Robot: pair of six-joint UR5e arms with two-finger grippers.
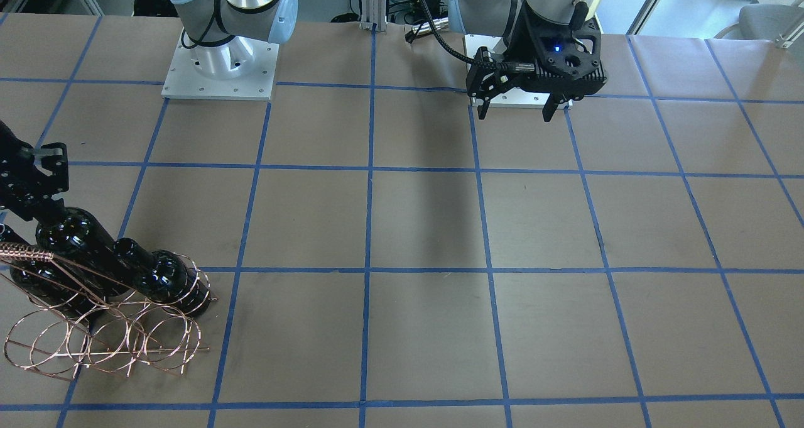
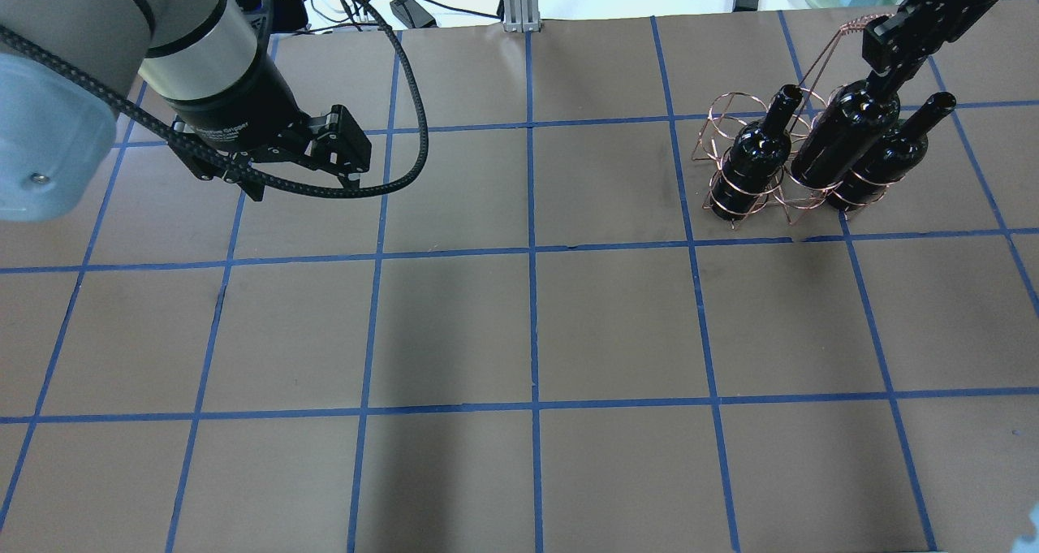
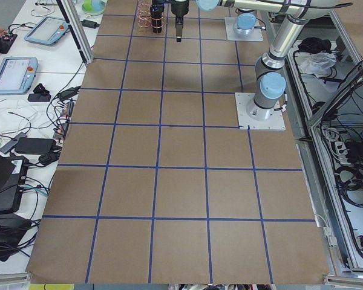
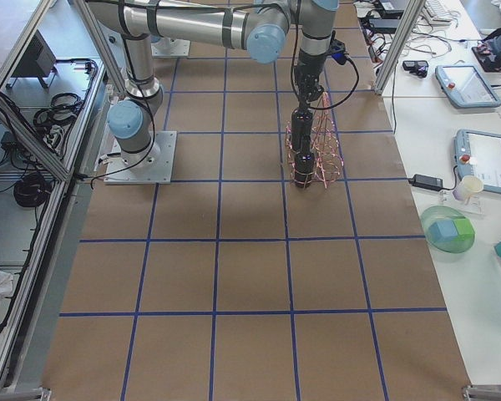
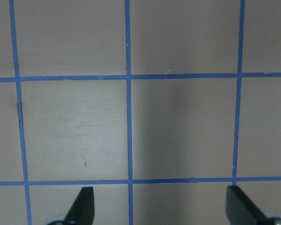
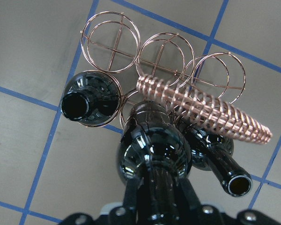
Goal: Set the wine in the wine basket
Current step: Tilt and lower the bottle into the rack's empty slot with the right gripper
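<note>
The robot's right gripper should release the middle wine bottle in the basket's ring (image 1: 135, 303) (image 6: 150, 110) between the other dark bottles.
The copper wire wine basket (image 2: 719, 119) stands at the far right of the table, its coiled handle (image 6: 201, 112) across the top. Two dark bottles stand in its rings, and a third is held above them. My right gripper (image 2: 885, 70) is shut on the neck of the middle wine bottle (image 2: 844, 135), whose base is still above its ring. Its base does not rest on the table. In the right wrist view the held bottle (image 6: 154, 154) sits between the two others (image 6: 86, 105) (image 6: 225, 164). My left gripper (image 2: 296, 181) is open and empty over bare table, far from the basket.
The basket's far row of rings (image 6: 112, 40) holds nothing. The brown table (image 2: 528, 326) carries a blue tape grid. The arm bases (image 1: 220, 70) stand at the robot's edge. Tablets and cables lie on side benches (image 3: 24, 66).
</note>
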